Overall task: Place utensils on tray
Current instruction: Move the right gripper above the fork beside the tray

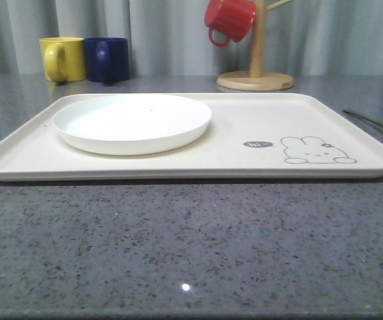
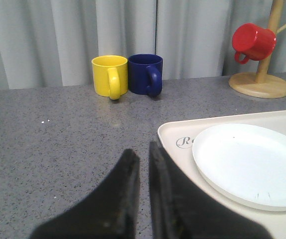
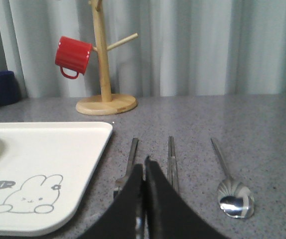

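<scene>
The fork lying nearest the cream tray is next for my right gripper, which should go to it and grab the fork's handle [image 3: 128, 168] close to its prongs.
The cream tray [image 1: 265, 110] with the rabbit drawing lies across the middle of the table, with a round white plate [image 1: 131, 120] on its left half. The utensils lie on the grey table just right of the tray: a fork [image 3: 132, 154], a long straight piece [image 3: 171, 154] and a spoon [image 3: 235, 196], side by side. From the front their thin handles [image 1: 371, 120] show at the right edge. My right gripper [image 3: 144, 164] is shut and empty, above the table between the fork and the straight piece. My left gripper [image 2: 143, 152] is shut and empty beside the tray's corner [image 2: 178, 130].
A yellow mug [image 1: 63, 59] and a blue mug [image 1: 107, 59] stand at the back left. A wooden mug tree [image 1: 255, 79] holding a red mug [image 1: 229, 20] stands at the back, behind the tray. Bare grey countertop lies in front of the tray.
</scene>
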`<state>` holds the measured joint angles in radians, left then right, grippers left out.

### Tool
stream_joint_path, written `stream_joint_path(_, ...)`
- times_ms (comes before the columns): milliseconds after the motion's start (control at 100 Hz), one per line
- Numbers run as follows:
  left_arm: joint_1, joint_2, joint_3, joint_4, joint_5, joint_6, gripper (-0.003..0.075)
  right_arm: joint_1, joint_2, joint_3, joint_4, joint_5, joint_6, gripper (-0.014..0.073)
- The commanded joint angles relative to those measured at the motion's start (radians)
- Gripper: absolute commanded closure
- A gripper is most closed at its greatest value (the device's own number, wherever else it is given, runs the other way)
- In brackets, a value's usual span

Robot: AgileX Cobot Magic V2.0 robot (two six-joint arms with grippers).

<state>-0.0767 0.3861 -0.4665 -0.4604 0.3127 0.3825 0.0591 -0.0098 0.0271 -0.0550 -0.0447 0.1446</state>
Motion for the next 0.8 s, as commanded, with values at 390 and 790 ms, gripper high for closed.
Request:
stream_joint_path(390,0.002,0.006,-0.025,-0.010,-0.067,0.001,0.0739,-0.007,0.198,-0.444,0.049,0.528,-0.007,0.0662)
stream_joint_path(790,0.002,0.006,-0.022,-0.010,-0.067,0.001,0.0739,-0.007,0.637,-0.774,0.055,0.748,-0.007,0.0662)
